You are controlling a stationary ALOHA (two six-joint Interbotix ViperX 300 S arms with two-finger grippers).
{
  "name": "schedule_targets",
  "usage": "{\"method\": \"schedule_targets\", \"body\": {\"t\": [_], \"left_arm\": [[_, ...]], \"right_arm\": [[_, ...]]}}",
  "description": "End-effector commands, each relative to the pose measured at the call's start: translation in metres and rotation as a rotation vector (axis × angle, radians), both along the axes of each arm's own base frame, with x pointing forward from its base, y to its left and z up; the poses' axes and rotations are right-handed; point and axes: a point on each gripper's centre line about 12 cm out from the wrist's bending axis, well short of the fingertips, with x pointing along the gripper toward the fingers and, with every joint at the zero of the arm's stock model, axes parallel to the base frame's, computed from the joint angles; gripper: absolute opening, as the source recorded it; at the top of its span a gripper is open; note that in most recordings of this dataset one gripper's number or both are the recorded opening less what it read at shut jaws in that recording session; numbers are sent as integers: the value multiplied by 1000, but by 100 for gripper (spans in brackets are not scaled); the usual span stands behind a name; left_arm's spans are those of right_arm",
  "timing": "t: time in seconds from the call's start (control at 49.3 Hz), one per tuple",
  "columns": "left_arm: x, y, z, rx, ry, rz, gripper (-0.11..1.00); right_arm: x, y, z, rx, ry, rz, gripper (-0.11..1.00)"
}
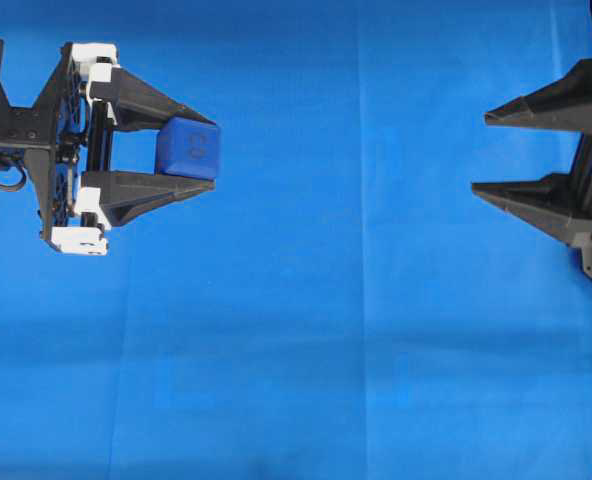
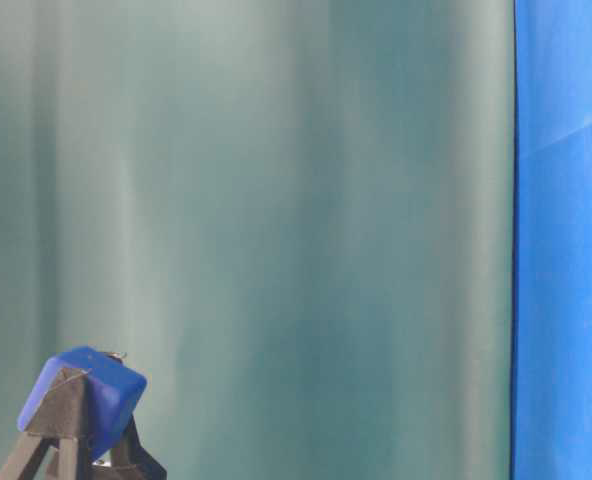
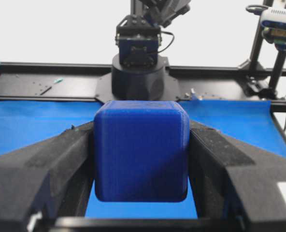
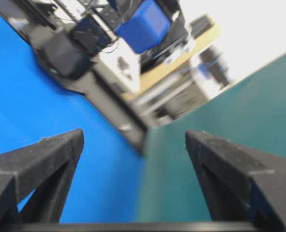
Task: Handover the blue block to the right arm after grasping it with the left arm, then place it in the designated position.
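Note:
The right gripper will close on the marked top (image 1: 192, 147) (image 4: 155, 23) and the bottom side of the blue block, between the fingers of the left gripper.
The blue block (image 1: 188, 148) is a dark-blue cube with a faint mark on its top face. My left gripper (image 1: 208, 150), with white pieces on its frame, is shut on it at the upper left of the overhead view, fingers pointing right. The left wrist view shows the blue block (image 3: 141, 150) pressed between both pads, lifted off the cloth. From table level the blue block (image 2: 94, 392) appears at the bottom left, tilted. My right gripper (image 1: 479, 152) stands open at the right edge, fingers pointing left at the block, far from it. Its wrist view shows the blue block (image 4: 144, 25) far off.
Bright-blue cloth (image 1: 326, 330) covers the table. A teal backdrop (image 2: 276, 220) fills the table-level view. In the left wrist view the right arm's base (image 3: 138, 72) stands on a black frame beyond the cloth.

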Motion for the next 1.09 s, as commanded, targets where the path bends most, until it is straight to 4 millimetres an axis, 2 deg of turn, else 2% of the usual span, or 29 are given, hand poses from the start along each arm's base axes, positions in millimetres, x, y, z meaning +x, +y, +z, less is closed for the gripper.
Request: {"method": "schedule_targets", "body": {"t": [0.0, 0.162, 0.345, 0.507, 1.075], "left_arm": [[-6, 1, 16, -5, -54, 3, 48], [-6, 1, 15, -8, -52, 3, 48], [-6, 1, 14, -15, -41, 3, 48], [-6, 0, 14, -18, -40, -1, 48], [-6, -2, 13, -20, -35, -5, 48]], "right_arm": [[0, 2, 12, -131, -38, 8, 97], [0, 4, 10, -363, -37, 12, 97], [1, 3, 5, -490, -6, 6, 97], [1, 3, 4, -542, -1, 2, 95], [1, 3, 5, -534, -4, 3, 94]]}}
